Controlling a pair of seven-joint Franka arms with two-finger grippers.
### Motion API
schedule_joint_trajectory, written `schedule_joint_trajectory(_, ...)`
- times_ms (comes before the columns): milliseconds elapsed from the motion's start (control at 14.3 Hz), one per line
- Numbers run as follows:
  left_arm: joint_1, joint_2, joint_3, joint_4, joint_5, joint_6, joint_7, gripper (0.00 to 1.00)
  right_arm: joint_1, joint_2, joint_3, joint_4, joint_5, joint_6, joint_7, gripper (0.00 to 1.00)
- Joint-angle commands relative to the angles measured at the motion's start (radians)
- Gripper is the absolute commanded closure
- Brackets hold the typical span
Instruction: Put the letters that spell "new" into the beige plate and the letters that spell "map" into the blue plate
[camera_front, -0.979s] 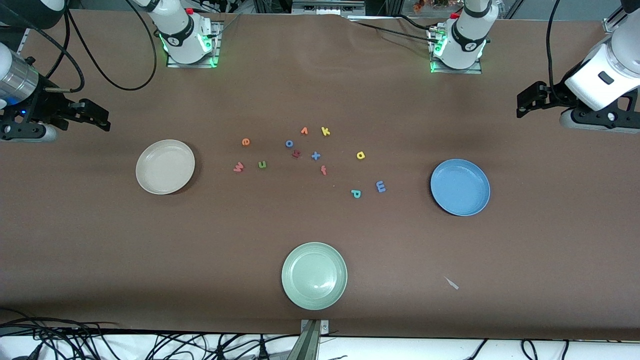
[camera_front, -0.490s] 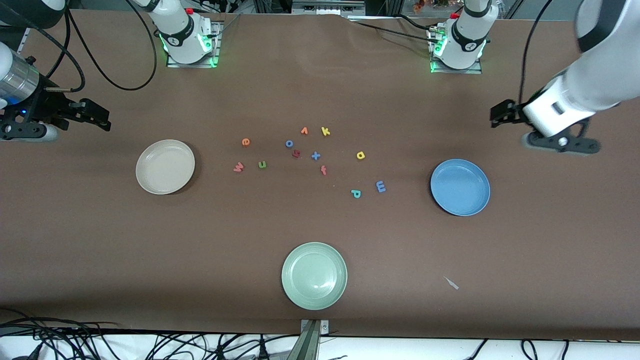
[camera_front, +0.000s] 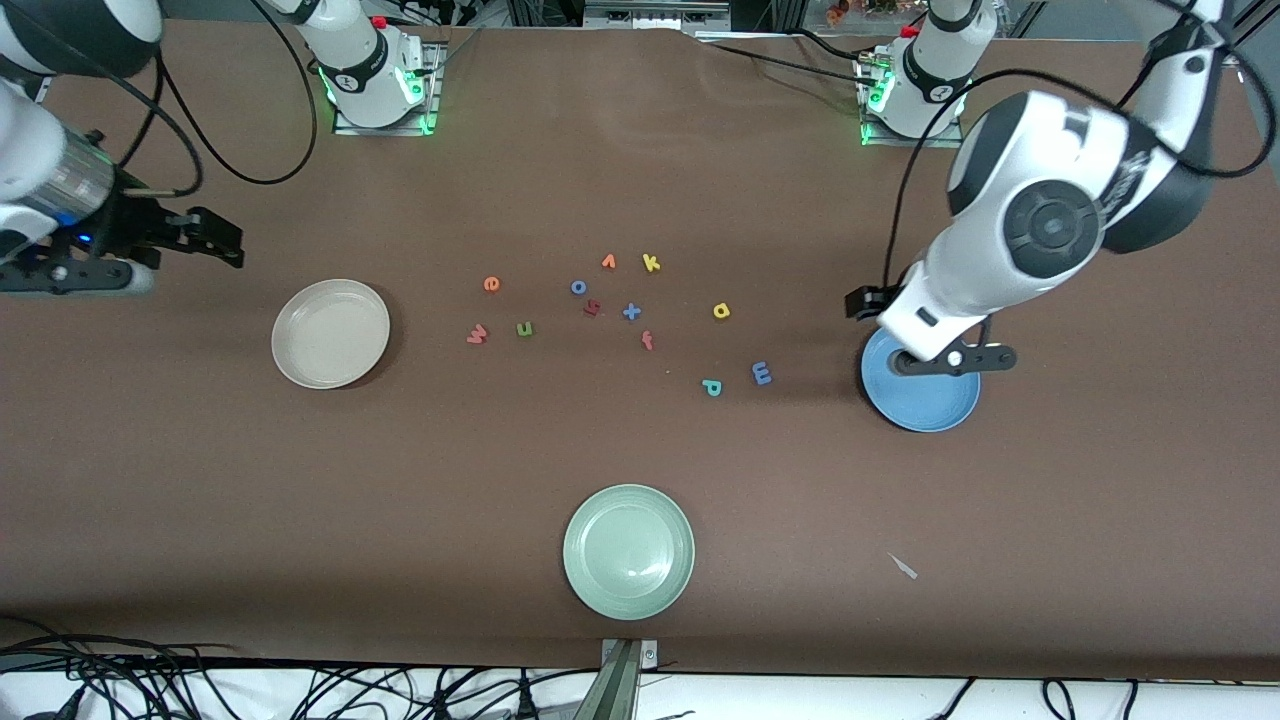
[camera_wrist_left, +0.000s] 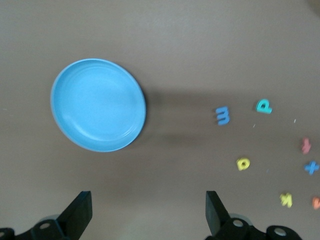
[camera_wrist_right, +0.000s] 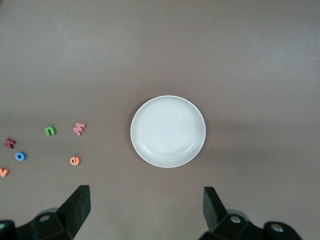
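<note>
Next, the left gripper closes on the middle of the blue m (camera_front: 762, 373) (camera_wrist_left: 223, 116), which lies between the teal p and the blue plate.
The beige plate (camera_front: 330, 333) (camera_wrist_right: 168, 131) lies toward the right arm's end of the table. Beside it are the orange e (camera_front: 491, 284), salmon w (camera_front: 477, 334) and green n (camera_front: 524, 328). The blue plate (camera_front: 925, 405) (camera_wrist_left: 98, 104) lies toward the left arm's end, with the blue m (camera_front: 761, 373), teal p (camera_front: 712, 387) and yellow a (camera_front: 721, 311) on the table nearby. My left gripper (camera_front: 862, 301) (camera_wrist_left: 147, 198) hangs open and empty over the table by the blue plate's rim. My right gripper (camera_front: 218, 240) (camera_wrist_right: 146, 193) hangs open and empty over bare table beside the beige plate.
A pale green plate (camera_front: 628, 551) sits near the front edge. Other letters lie mid-table: orange v (camera_front: 608, 262), yellow k (camera_front: 651, 263), blue o (camera_front: 578, 287), blue x (camera_front: 631, 312), red f (camera_front: 647, 341) and a dark red one (camera_front: 592, 308). A small scrap (camera_front: 903, 566) lies nearer the front camera than the blue plate.
My left arm has swung in from the table's end and now covers part of the blue plate. My right gripper has shifted slightly toward the middle. No letters or plates moved.
</note>
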Motion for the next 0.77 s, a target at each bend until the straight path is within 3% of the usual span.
schedule_joint_trajectory(0,-0.035,0.084,0.005,0.04,-0.022,0.076,-0.092,0.0,0.039,0.067,0.004,0.032,-0.027,0.017,-0.003,0.0)
schedule_joint_trajectory(350,-0.179,0.279,0.008,0.04,-0.006,0.326,-0.357,0.0,0.071,0.244,0.005,0.061,0.021,0.093,0.023,0.0)
schedule_joint_trajectory(490,-0.184,0.299,0.008,0.038,-0.008,0.336,-0.373,0.0,0.074,0.276,0.005,0.012,0.092,0.199,0.153,0.0)
schedule_joint_trajectory(699,-0.179,0.348,0.008,0.035,-0.008,0.378,-0.373,0.0,0.13,0.299,0.004,-0.083,0.089,0.341,0.292,0.0)
